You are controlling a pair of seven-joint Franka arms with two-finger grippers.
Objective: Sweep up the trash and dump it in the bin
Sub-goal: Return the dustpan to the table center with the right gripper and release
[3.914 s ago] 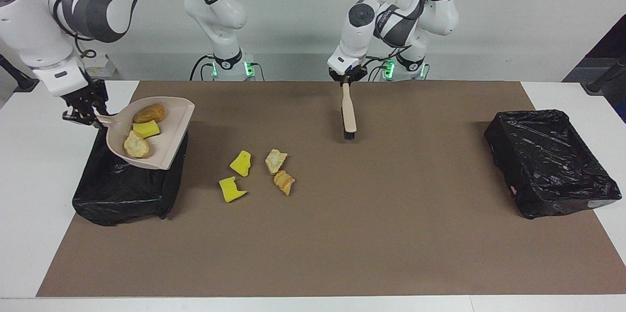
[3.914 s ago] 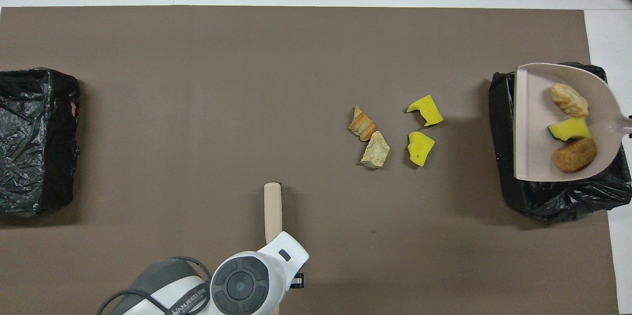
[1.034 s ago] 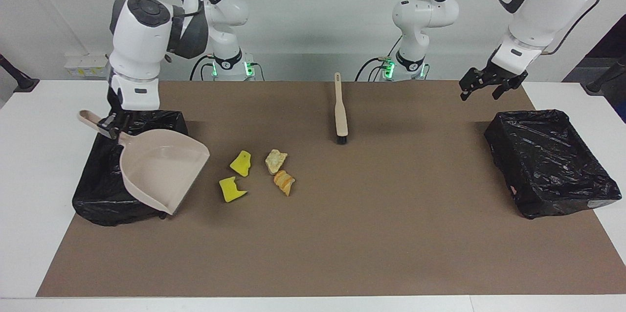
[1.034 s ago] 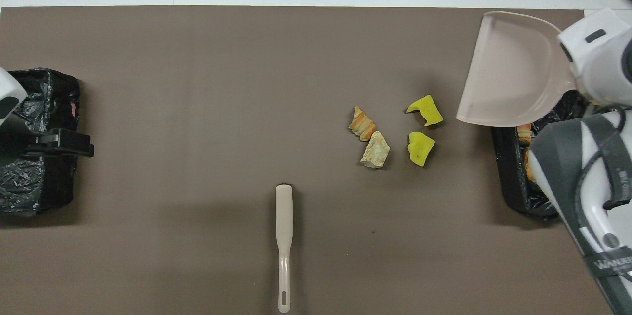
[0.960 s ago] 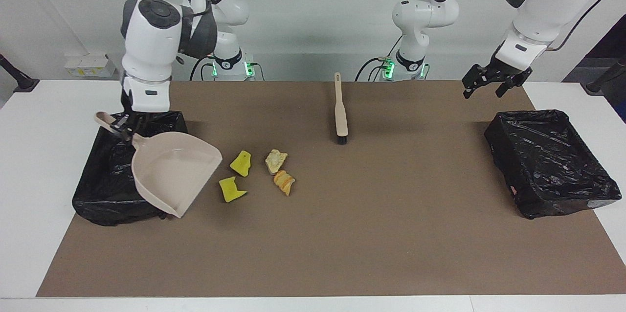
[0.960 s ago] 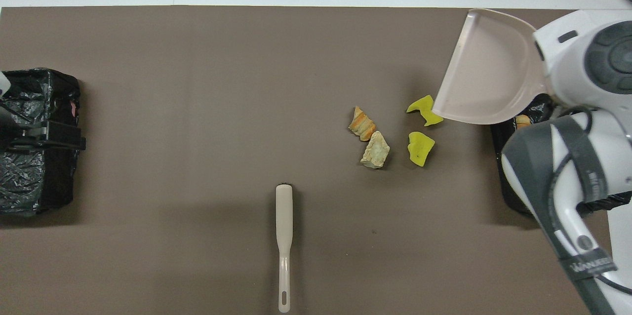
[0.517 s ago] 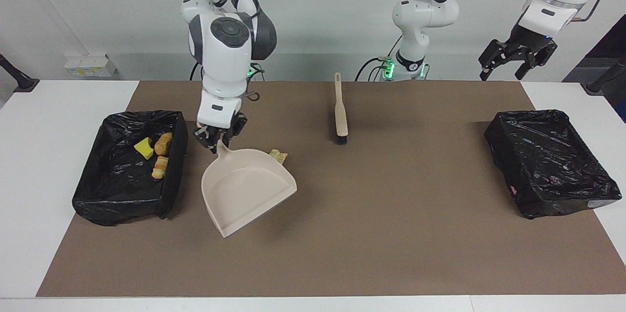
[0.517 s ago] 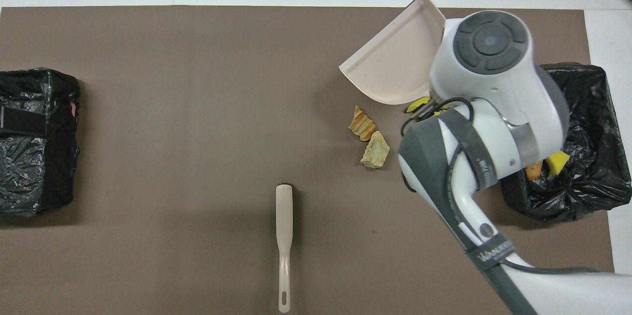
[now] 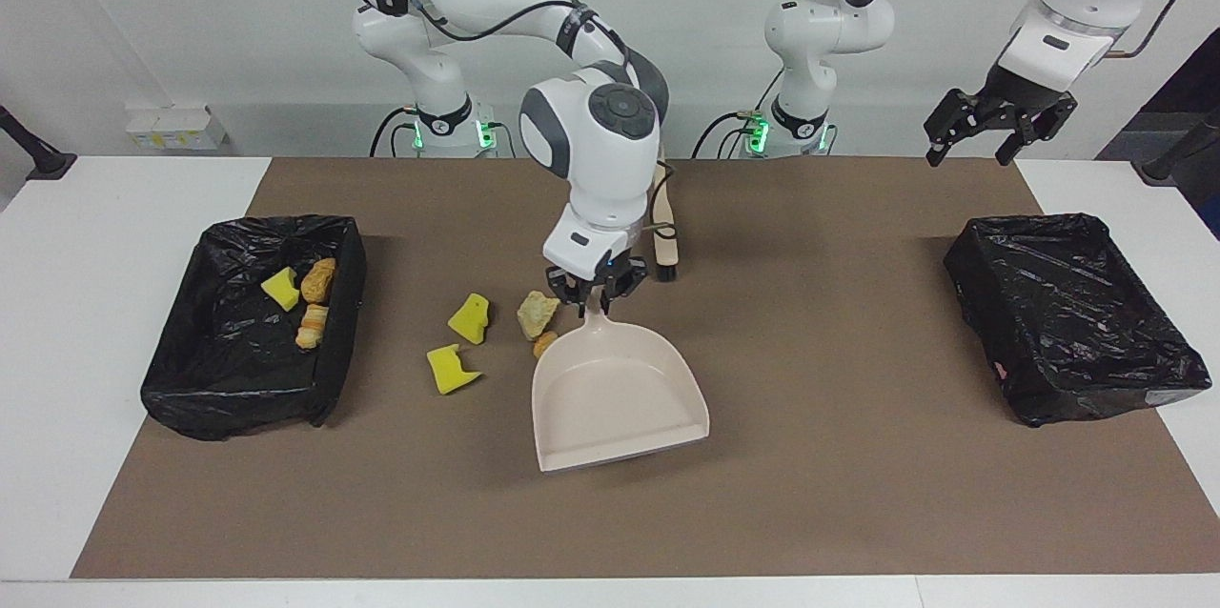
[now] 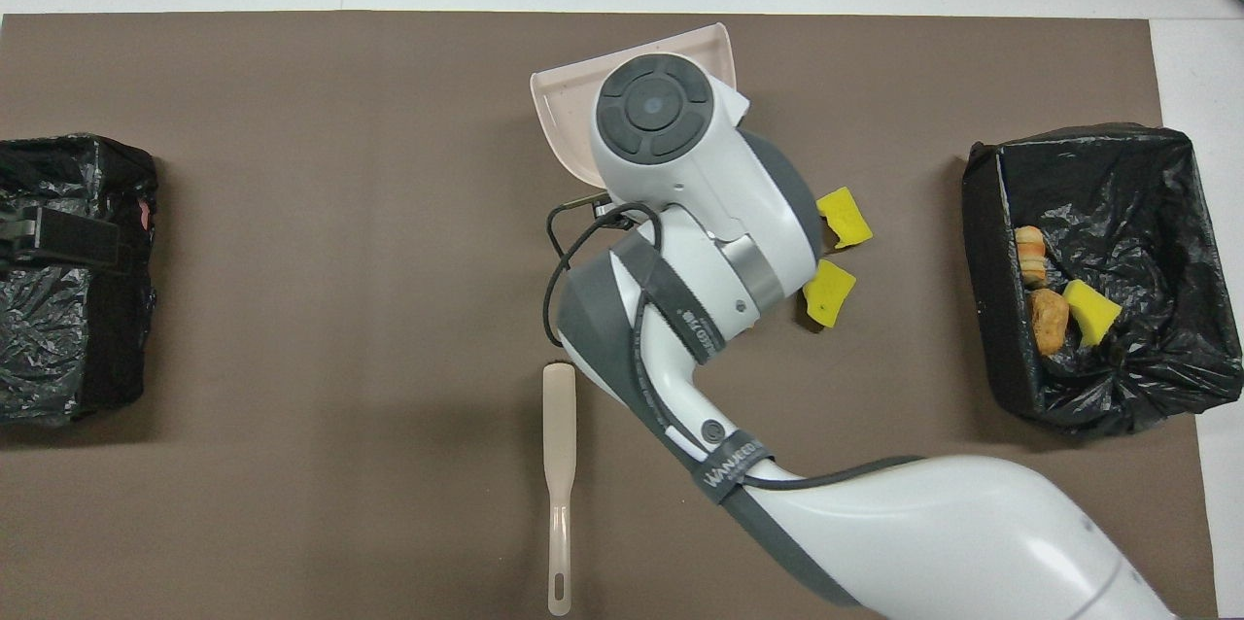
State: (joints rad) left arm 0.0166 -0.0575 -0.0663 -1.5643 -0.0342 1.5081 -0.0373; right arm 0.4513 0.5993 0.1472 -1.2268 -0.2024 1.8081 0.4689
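The robot's right gripper should release the beige dustpan on the mat [image 10: 554,169] beyond the beige brush's head, in line with its handle.
My right gripper [image 9: 596,295] is shut on the handle of the beige dustpan [image 9: 615,394], which is empty and held low over the middle of the mat, its mouth pointing away from the robots. Beside it lie two yellow sponge chunks [image 9: 470,317] [image 9: 450,370], a tan lump [image 9: 538,313] and a small brown lump [image 9: 545,341] partly hidden by the pan. The black bin [image 9: 191,398] at the right arm's end holds three scraps [image 9: 310,303]. In the overhead view my right arm covers most of the dustpan [image 10: 564,110]. My left gripper [image 9: 996,127] is open and empty in the air.
The beige brush [image 9: 664,236] lies on the mat near the robots, partly hidden by my right arm; it shows fully in the overhead view [image 10: 559,465]. A second black-lined bin [image 9: 1077,317] stands at the left arm's end, under my left gripper [image 10: 58,236].
The three scraps went from the dustpan into the bin. My right arm carried the empty dustpan from the bin across the loose scraps to the mat's middle. My left gripper released the brush and withdrew.
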